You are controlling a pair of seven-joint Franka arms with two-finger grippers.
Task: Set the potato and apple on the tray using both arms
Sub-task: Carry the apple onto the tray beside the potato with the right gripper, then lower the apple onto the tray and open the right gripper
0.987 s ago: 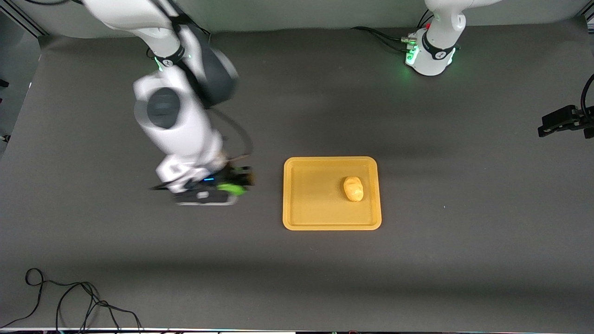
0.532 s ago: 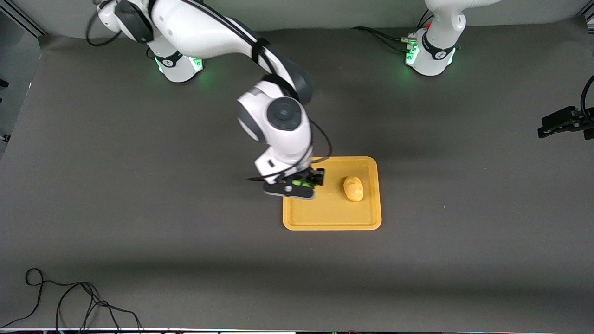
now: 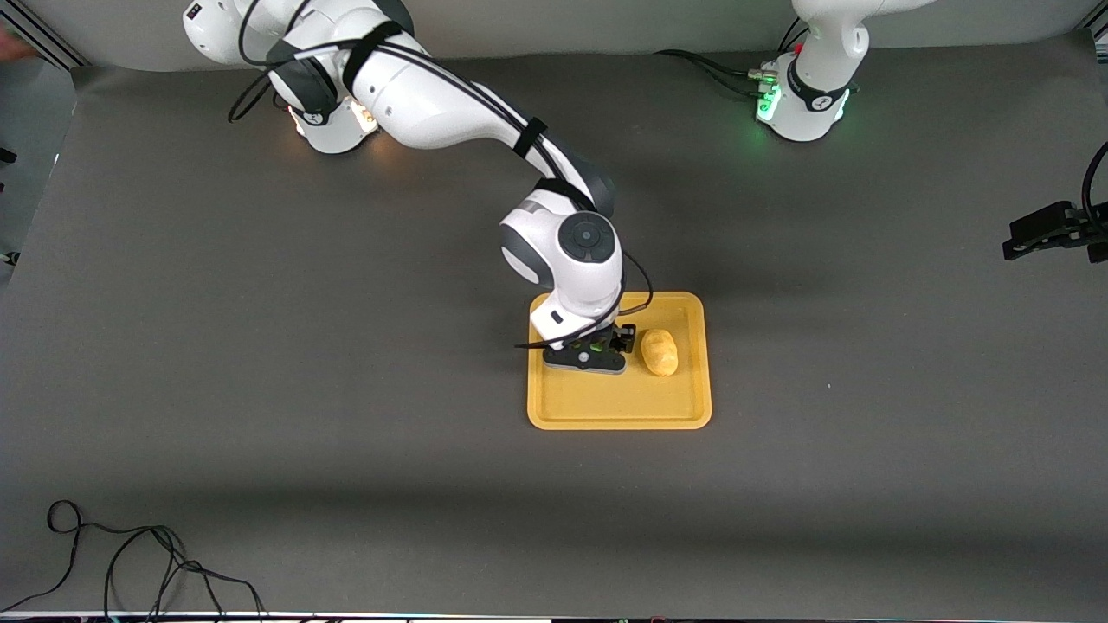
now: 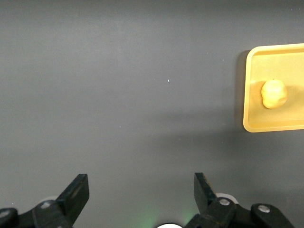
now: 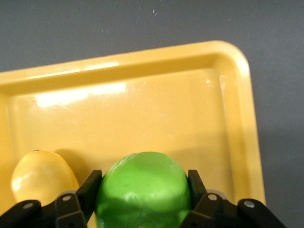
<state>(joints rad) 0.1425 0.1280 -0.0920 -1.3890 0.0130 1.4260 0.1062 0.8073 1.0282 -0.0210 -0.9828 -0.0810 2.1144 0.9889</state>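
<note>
Next, my right gripper lets go of the green apple on the tray's bottom beside the yellow-tan potato (image 3: 593,359) (image 5: 154,184).
The yellow-orange tray (image 3: 619,407) lies mid-table. The yellow-tan potato (image 3: 660,352) rests in it toward the left arm's end; it also shows in the left wrist view (image 4: 274,93) and the right wrist view (image 5: 40,178). My right gripper (image 3: 597,353) is over the tray beside the potato, shut on the green apple (image 5: 144,190), which is mostly hidden by the hand in the front view. In the right wrist view the tray (image 5: 142,109) fills the picture. My left gripper (image 4: 141,192) is open and empty, high over bare table, with the tray (image 4: 251,109) at the picture's edge; the left arm waits.
The left arm's base (image 3: 805,95) and the right arm's base (image 3: 333,121) stand along the table's top edge. A black clamp (image 3: 1047,227) sticks in at the left arm's end. A loose black cable (image 3: 130,562) lies at the near corner toward the right arm's end.
My right arm has swung from the right arm's end of the table to over the tray, carrying the apple, and now sits beside the potato. The left arm has not moved.
</note>
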